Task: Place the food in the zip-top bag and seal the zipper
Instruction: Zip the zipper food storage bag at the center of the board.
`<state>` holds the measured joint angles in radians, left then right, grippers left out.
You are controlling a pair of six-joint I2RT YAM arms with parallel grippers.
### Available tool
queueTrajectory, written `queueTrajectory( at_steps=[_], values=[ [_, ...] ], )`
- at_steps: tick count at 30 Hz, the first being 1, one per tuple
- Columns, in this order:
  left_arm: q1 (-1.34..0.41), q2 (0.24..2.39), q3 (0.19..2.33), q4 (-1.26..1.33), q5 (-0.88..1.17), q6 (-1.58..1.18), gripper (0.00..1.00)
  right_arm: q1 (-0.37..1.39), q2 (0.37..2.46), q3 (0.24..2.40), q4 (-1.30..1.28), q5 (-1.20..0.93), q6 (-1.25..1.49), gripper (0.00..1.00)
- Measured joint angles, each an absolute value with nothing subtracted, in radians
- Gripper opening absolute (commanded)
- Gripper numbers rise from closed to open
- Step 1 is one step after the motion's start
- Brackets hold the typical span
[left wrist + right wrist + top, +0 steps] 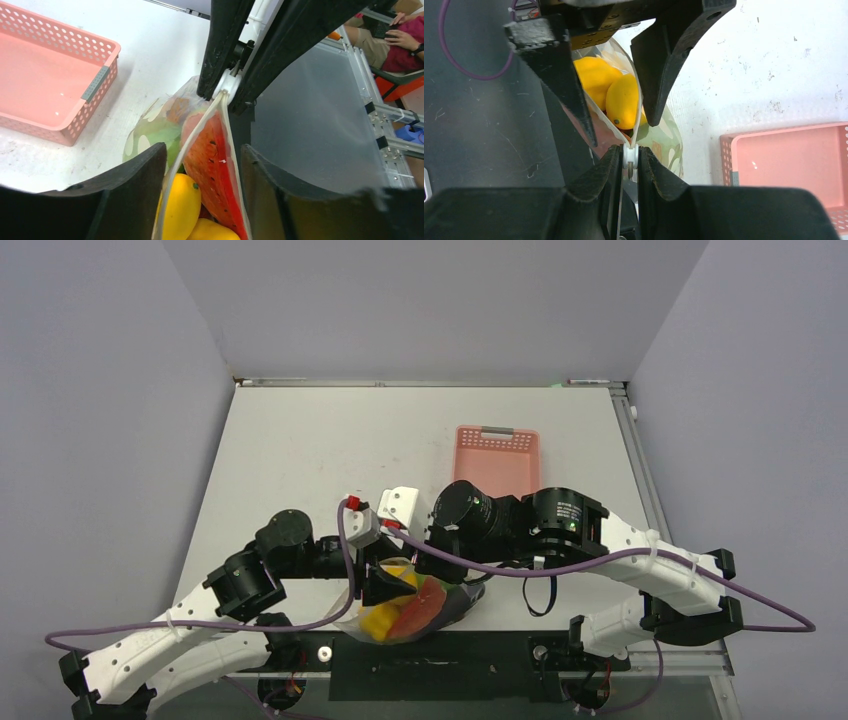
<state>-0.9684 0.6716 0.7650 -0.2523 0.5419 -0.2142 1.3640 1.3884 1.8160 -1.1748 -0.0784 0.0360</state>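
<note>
I can see the bag's edges gape ahead of the slider, so next I pinch them together with my left gripper while my right gripper takes hold behind the slider [630, 171].
The zip-top bag [415, 610] hangs in the air over the table's near edge, between the two arms. Inside it is the food: a red watermelon slice [212, 170], yellow fruits [182, 205] and a green round fruit [150, 135]. My right gripper [630, 155] is shut on the white slider of the zipper [226, 85] at one end of the bag's mouth. My left gripper [202, 150] stands open astride the mouth, one finger [569, 85] on each side of the two parted bag edges. The yellow fruits [621, 100] show through the gap.
The pink slatted basket [497, 455] stands behind the right arm, with nothing inside it in the left wrist view [50, 75]. The bag overlaps the dark strip at the table's near edge [480, 650].
</note>
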Motion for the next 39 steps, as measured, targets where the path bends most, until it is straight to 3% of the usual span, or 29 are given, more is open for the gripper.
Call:
queueTrajectory(
  at_steps=[4,7,15,20,28,39],
  values=[
    [-0.970,0.672,0.766,-0.266,0.524,-0.204,0.32,1.364,1.388,1.816,-1.174,-0.076,0.044,0.05],
    [-0.971,0.673,0.766,-0.272,0.511,-0.199,0.00,1.364,1.388,1.816,-1.174,-0.074,0.047,0.05],
    [-0.974,0.675,0.786,-0.301,0.503,-0.189,0.00,1.364,1.383,1.805,-1.157,-0.066,0.058,0.13],
    [-0.974,0.673,0.786,-0.316,0.505,-0.190,0.00,1.364,1.350,1.744,-1.105,-0.065,0.061,0.40],
    [-0.974,0.641,0.786,-0.324,0.539,-0.210,0.00,1.364,1.180,1.558,-0.947,-0.071,0.011,0.62],
    [-0.974,0.614,0.786,-0.303,0.590,-0.255,0.00,1.364,0.932,1.266,-0.678,-0.161,-0.097,0.65]
  ],
)
